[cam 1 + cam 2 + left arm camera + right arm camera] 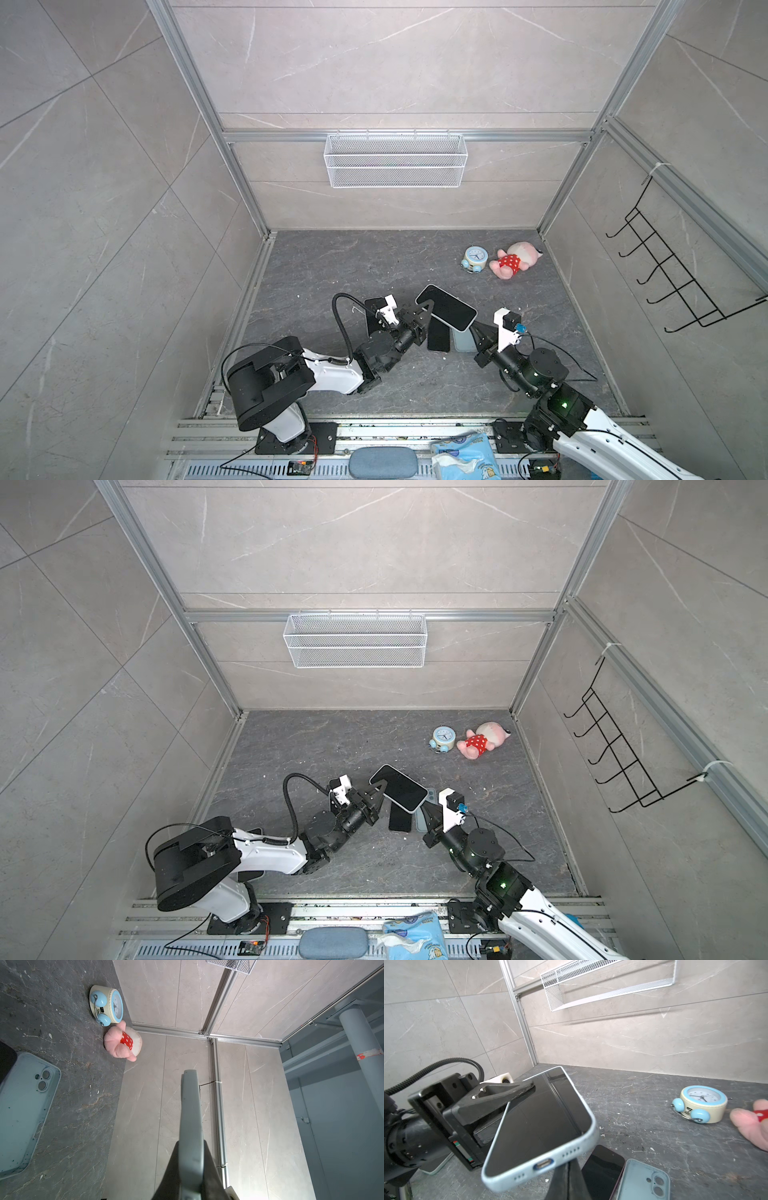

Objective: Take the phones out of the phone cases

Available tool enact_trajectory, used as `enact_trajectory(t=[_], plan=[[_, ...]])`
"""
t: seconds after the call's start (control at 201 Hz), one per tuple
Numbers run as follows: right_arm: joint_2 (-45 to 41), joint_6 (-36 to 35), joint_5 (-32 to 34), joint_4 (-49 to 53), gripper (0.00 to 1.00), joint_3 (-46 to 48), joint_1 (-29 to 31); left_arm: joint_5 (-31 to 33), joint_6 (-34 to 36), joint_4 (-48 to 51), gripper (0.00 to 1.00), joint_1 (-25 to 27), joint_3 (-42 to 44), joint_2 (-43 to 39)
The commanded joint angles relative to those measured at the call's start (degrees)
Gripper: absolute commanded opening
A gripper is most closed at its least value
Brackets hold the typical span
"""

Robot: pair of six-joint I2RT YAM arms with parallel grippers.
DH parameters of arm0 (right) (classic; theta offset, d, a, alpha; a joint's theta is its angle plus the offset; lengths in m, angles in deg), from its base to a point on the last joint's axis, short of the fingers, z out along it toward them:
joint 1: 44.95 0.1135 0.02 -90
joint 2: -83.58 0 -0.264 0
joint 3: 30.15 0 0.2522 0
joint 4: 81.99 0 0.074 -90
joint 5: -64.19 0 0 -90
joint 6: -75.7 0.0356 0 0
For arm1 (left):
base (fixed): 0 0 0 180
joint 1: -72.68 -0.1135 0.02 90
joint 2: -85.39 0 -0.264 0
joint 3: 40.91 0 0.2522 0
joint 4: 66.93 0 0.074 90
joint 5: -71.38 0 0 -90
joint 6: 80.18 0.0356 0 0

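My right gripper's fingers sit shut beneath the charging port, so next my right gripper opens and takes the case's near corner (pixel 490 1183) on my left gripper's side.
A phone (pixel 446 308) (pixel 539 1122) with a dark screen sits in a light blue phone case (pixel 519 1177) and hangs tilted above the table. My left gripper (pixel 428 309) (pixel 191 1142) is shut on its long side edge, one finger across the screen and one underneath. The case's edge (pixel 190 1105) runs between the fingers in the left wrist view. My right gripper (pixel 473 328) (pixel 568 1165) sits under the phone's near end, beside the charging port. Its fingers (pixel 560 1184) are pressed together with only a slit between them. Their tips are hidden behind the phone.
Under the held phone lie a dark phone (pixel 438 338) (pixel 602 1169) and an empty light blue case (pixel 462 343) (pixel 22 1109) (pixel 643 1180). A blue alarm clock (pixel 474 258) and a pink plush (pixel 513 259) lie at the back right. A wire basket (pixel 395 160) hangs on the back wall.
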Motion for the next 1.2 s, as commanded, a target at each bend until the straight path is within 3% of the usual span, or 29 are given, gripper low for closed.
enact_trajectory(t=[0.0, 0.209, 0.354, 0.473, 0.707, 1.195], plan=[[-4.99, 6.39, 1.03, 6.65, 0.26, -1.12, -0.22, -0.55, 1.44, -5.87, 0.0, 0.23, -0.73, -3.25], [-7.19, 18.27, -8.11, 10.39, 0.61, -1.77, -0.24, -0.26, 2.56, -5.87, 0.0, 0.23, 0.07, -4.52], [-4.45, 25.42, -17.3, 5.52, 0.67, -1.19, -0.27, 0.6, 3.53, -5.86, 0.0, 0.27, 0.77, -5.11], [-3.96, 30.79, -20.32, -0.14, 0.67, 0.25, -0.25, 0.81, 4.39, -5.88, 0.0, 0.26, 1.15, -5.51], [-0.13, 35.72, -19.95, -4.17, 0.65, -0.3, -0.18, 0.78, 4.73, -5.88, 0.0, 0.23, 1.23, -5.42], [1.69, 39.03, -17.33, -6.66, 0.43, -0.18, -0.32, 0.84, 5.36, -5.84, 0.0, 0.23, 1.22, -5.42]])
